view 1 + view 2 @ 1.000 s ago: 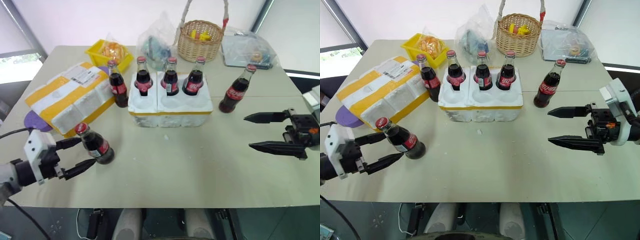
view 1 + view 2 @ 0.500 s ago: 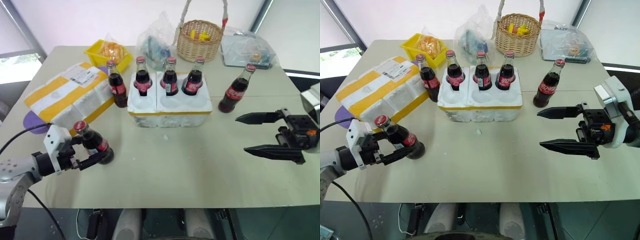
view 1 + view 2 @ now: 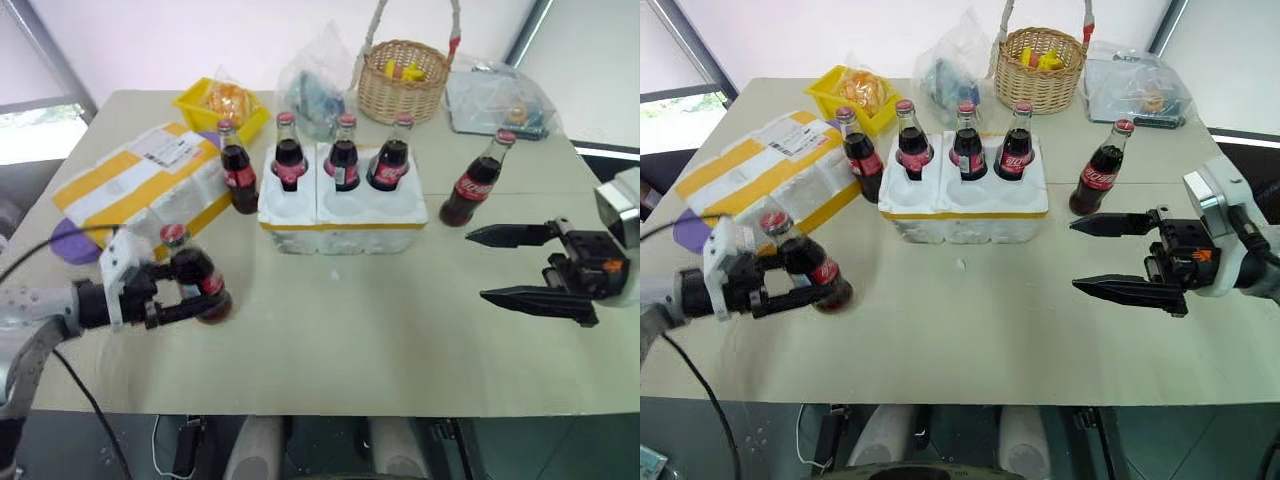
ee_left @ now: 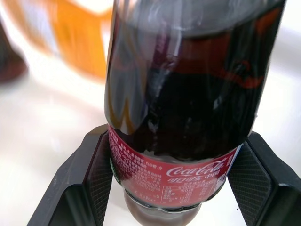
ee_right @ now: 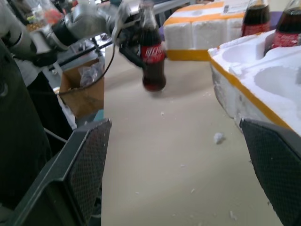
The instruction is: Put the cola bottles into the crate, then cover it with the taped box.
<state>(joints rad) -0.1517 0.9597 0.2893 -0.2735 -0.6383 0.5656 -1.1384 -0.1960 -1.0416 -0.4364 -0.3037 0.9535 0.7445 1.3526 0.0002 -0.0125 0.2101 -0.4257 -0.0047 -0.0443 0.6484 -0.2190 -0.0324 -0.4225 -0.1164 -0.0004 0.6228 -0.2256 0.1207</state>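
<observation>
Next, I release the cola bottle, now near the table's front, with my left gripper in the bare middle front hollow of the white crate (image 3: 344, 205).
My left gripper (image 3: 192, 298) is shut on a cola bottle (image 3: 198, 283) near the table's front left, and its fingers (image 4: 89, 174) clamp the bottle (image 4: 181, 117) at the label. The bottle leans slightly, its base at or just above the tabletop. The white crate (image 3: 340, 222) holds three cola bottles (image 3: 343, 162) in its back wells, and its front wells are bare. One more bottle (image 3: 237, 170) stands left of the crate, another (image 3: 477, 183) to its right. The taped box (image 3: 140, 190) lies at the left. My right gripper (image 3: 476, 264) hangs open, holding nothing, in front of the right-hand bottle.
At the back of the table stand a yellow bin (image 3: 222, 105), a wicker basket (image 3: 402, 80) and plastic bags (image 3: 500, 100). A purple disc (image 3: 65, 240) pokes out from under the taped box. Small white crumbs lie in front of the crate.
My left gripper closed on the leaning bottle, then carried it a little forward and right, more upright. My right gripper drifted slightly left, still open.
</observation>
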